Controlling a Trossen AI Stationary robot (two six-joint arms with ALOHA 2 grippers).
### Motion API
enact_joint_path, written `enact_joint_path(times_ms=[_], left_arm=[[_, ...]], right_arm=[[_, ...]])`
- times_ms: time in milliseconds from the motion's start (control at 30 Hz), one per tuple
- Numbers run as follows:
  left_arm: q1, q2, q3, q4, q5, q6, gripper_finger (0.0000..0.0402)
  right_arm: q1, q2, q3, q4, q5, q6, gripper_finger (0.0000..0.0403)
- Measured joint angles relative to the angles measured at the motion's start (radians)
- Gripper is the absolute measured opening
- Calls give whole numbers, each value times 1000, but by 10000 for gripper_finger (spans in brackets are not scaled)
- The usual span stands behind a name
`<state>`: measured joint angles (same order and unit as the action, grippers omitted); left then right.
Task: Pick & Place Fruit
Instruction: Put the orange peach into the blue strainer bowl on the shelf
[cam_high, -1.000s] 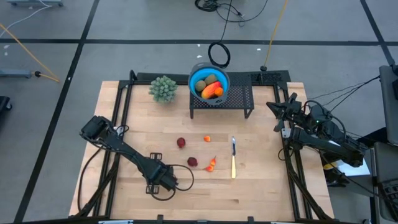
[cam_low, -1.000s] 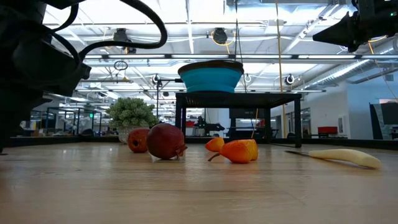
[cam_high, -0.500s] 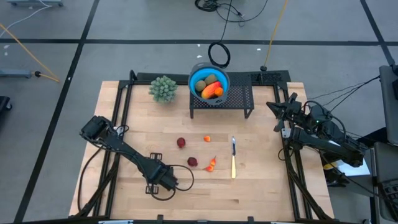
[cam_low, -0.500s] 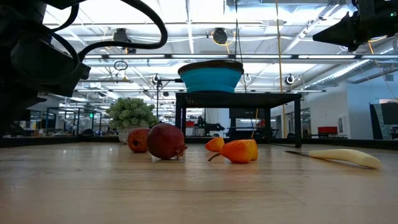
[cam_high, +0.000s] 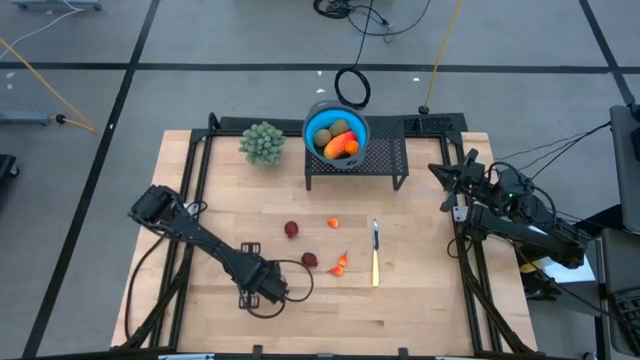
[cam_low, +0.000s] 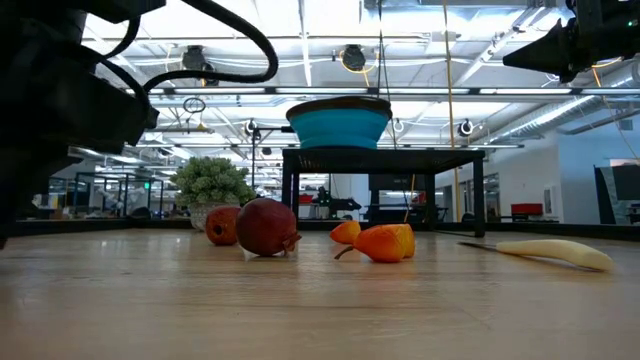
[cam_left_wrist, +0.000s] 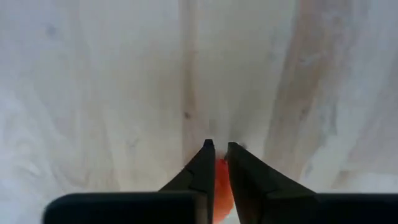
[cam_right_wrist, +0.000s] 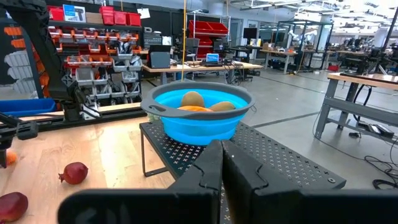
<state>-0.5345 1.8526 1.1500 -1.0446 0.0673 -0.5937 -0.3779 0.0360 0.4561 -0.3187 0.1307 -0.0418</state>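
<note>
I should open my left gripper and take the small orange fruit around its wider body (cam_left_wrist: 222, 202), because my left gripper is pinching it near its narrow stem end.
My left gripper (cam_high: 268, 290) points down over the near left of the wooden table (cam_high: 420, 290), and its fingers (cam_left_wrist: 217, 146) are nearly together on a small orange fruit (cam_left_wrist: 221, 185). Two dark red round fruits (cam_high: 291, 229) (cam_high: 310, 260), a tiny orange one (cam_high: 333, 223) and two small orange-red pear-like ones lie on the table's middle. More fruit sits in the blue bowl (cam_high: 336, 132). My right gripper (cam_right_wrist: 222, 149) is shut with nothing in it, raised at the table's right edge (cam_high: 443, 178). My left gripper pinches the small orange fruit (cam_left_wrist: 221, 177) between its two fingers, which come from above and point down. Only a strip of the fruit shows in the narrow gap, behind the fingertips. I cannot tell whether it rests on the table.
The bowl stands on a black mesh rack (cam_high: 385, 160) at the far middle. A pale green bushy plant (cam_high: 262, 142) sits to the rack's left. A thin knife (cam_high: 375, 255) lies right of the fruits. Bare wood stretches along the near edge.
</note>
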Motion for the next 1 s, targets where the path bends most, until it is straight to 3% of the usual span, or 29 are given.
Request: enact_joint_path(times_ms=[233,600,700,1000], left_arm=[[52,-33,0,-6,-50,-81,46],[121,-230,0,-28,-142,-142,112],[126,-276,0,-57,-138,-178,142],[54,-315,0,-66,7,-271,242]], right_arm=[[0,0,0,0,0,0,0],[0,0,0,0,0,0,0],[0,0,0,0,0,0,0],[0,0,0,0,0,-1,0]])
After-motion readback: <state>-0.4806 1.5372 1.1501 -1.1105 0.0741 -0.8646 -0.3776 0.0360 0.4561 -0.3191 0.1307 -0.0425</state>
